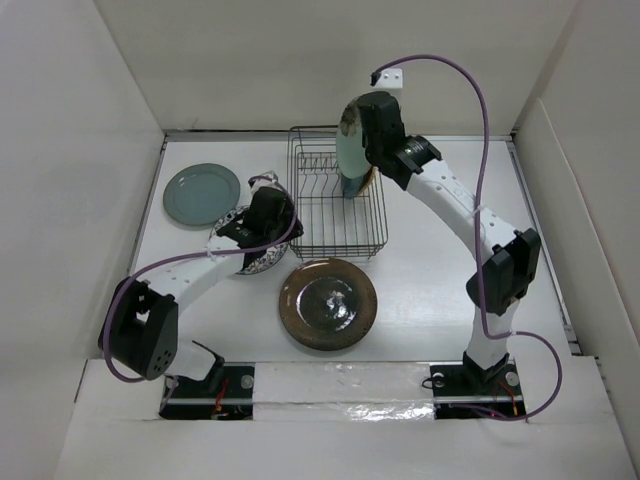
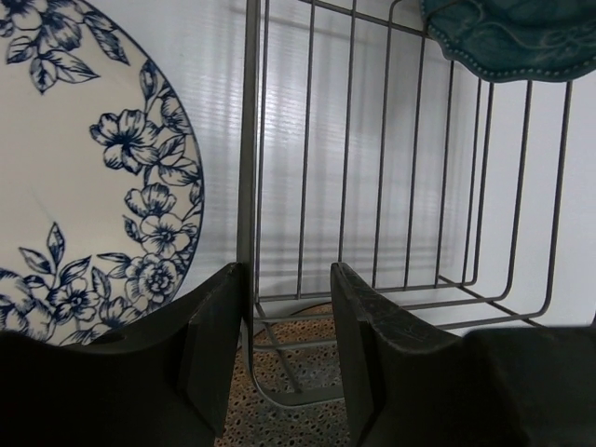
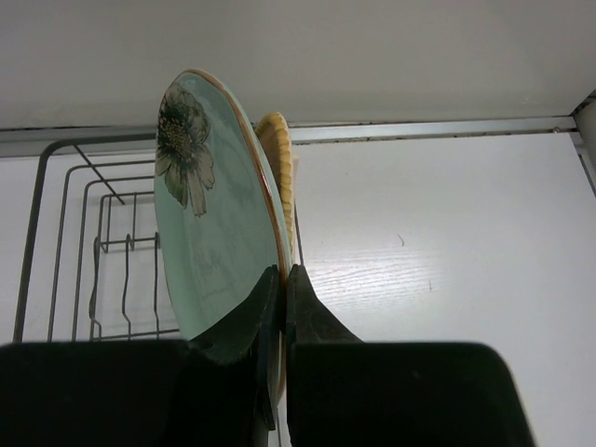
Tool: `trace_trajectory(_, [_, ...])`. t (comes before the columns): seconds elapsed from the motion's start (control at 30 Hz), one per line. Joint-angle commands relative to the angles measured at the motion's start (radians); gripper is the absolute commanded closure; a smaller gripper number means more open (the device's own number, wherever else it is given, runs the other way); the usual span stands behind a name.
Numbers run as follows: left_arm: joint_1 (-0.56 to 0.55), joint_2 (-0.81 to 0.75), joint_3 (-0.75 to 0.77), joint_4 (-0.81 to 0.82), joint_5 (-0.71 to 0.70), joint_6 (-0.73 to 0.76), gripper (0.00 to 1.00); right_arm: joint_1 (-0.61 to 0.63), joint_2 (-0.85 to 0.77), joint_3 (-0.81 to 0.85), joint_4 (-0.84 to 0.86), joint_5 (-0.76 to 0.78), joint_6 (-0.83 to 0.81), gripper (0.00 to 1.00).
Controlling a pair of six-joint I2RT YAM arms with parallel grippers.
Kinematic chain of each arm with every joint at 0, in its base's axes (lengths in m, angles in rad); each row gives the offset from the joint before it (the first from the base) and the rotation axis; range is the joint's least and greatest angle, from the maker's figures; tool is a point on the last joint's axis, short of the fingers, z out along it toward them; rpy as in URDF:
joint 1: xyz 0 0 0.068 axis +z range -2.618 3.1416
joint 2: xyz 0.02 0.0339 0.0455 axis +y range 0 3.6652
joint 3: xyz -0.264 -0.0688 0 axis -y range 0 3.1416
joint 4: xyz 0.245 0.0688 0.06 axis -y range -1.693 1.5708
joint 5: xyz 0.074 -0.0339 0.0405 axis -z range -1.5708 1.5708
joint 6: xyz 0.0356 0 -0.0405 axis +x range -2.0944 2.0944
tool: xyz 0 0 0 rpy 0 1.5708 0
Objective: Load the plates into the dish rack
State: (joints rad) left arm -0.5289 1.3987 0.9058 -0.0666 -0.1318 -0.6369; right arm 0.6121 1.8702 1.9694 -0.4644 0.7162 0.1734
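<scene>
The pale mint plate will go down upright in the dish rack [image 1: 348,191] beside the dark teal plate, set there by my right gripper.
The black wire dish rack [image 1: 335,215] stands mid-table. My right gripper [image 1: 360,140] is shut on the rim of the pale mint plate [image 1: 350,150] and holds it upright over the rack's far right end; in the right wrist view the gripper [image 3: 283,275] pinches the mint plate [image 3: 209,233], with the orange-tan plate [image 3: 279,158] just behind. A dark teal plate [image 2: 507,33] stands in the rack. My left gripper [image 1: 280,215] is open at the rack's left side, above the blue floral plate [image 1: 240,255]. In the left wrist view its jaws [image 2: 284,307] straddle a rack corner wire [image 2: 244,168].
The large brown plate [image 1: 328,303] lies flat in front of the rack. The grey-green plate [image 1: 202,193] lies at the far left. White walls close in the table on the left, back and right.
</scene>
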Motion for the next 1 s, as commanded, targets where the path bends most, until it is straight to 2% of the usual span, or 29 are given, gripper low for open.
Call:
trace_trajectory(0.0, [-0.005,0.013,0.045,0.128,0.089,-0.02,0.62,0.005,-0.003,0.094,0.129,0.071,-0.023,1.0])
trace_trajectory(0.27, [-0.039,0.102,0.116,0.145,0.158,-0.023,0.6,0.005,0.024,0.097,0.133,0.104,-0.072,1.0])
trace_trajectory(0.47, [-0.083,0.109,0.146,0.107,0.143,0.0,0.58,0.005,0.029,0.074,0.15,0.137,-0.103,1.0])
trace_trajectory(0.57, [-0.083,0.077,0.179,0.035,0.025,0.022,0.57,0.024,0.032,0.068,0.171,0.155,-0.138,1.0])
trace_trajectory(0.6, [-0.083,0.06,0.179,0.025,-0.009,0.026,0.56,0.025,0.037,0.069,0.176,0.161,-0.149,1.0])
trace_trajectory(0.67, [-0.072,0.001,0.176,0.007,-0.028,0.029,0.37,0.034,0.055,0.086,0.187,0.18,-0.196,1.0])
trace_trajectory(0.73, [-0.048,-0.056,0.165,-0.001,-0.034,0.037,0.26,0.044,0.069,0.1,0.197,0.189,-0.238,1.0])
trace_trajectory(0.83, [-0.034,-0.134,0.153,-0.021,-0.057,0.055,0.23,0.054,0.09,0.102,0.236,0.206,-0.296,1.0])
trace_trajectory(0.97, [-0.023,-0.245,0.151,-0.036,-0.061,0.108,0.25,0.063,0.122,0.089,0.289,0.222,-0.34,1.0])
